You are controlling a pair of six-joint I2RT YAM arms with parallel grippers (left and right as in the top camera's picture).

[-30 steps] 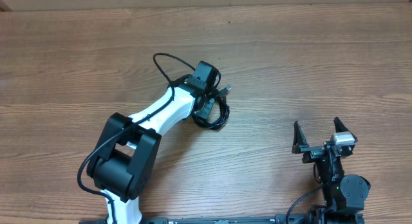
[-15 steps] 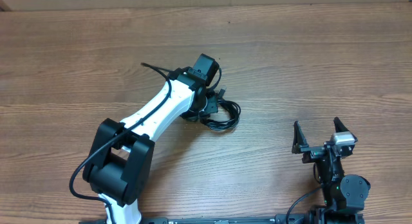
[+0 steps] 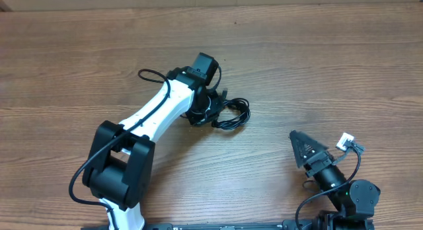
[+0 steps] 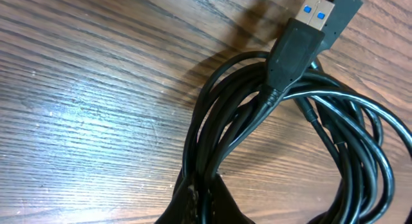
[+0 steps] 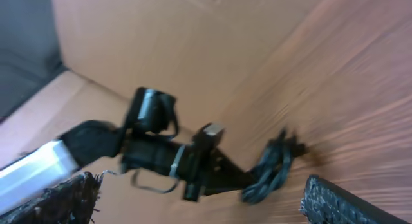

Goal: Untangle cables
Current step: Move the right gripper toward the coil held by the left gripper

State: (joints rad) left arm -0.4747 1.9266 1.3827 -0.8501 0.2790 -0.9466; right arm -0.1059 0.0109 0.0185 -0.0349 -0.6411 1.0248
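I am pinching the cables below the plugs with my left gripper and a strand of cable is outside its fingers, so I should open it and take the strands of cable together nearer the plugs (image 4: pixel 222 135).
The cables (image 3: pixel 233 115) are a bundle of thin black cords lying on the wooden table just right of my left gripper (image 3: pixel 210 111). In the left wrist view the cables (image 4: pixel 257 121) loop together, and two plugs, one with blue inserts (image 4: pixel 310 17), lie at the top. My left gripper (image 4: pixel 207 206) is shut on several strands at the bottom of the loop. My right gripper (image 3: pixel 306 151) is open and empty at the lower right, pointing towards the bundle. In the right wrist view the cables (image 5: pixel 273 169) are blurred, between the spread fingers of my right gripper (image 5: pixel 203 197).
The wooden table (image 3: pixel 330 71) stretches around the bundle. A cardboard wall (image 5: pixel 193 44) stands behind the table. My left arm's white link (image 3: pixel 155 114) lies diagonally over the left middle of the table.
My left gripper has turned and pulled the bundle, which now spreads further right. My right arm has tilted over and swung its gripper left towards the bundle.
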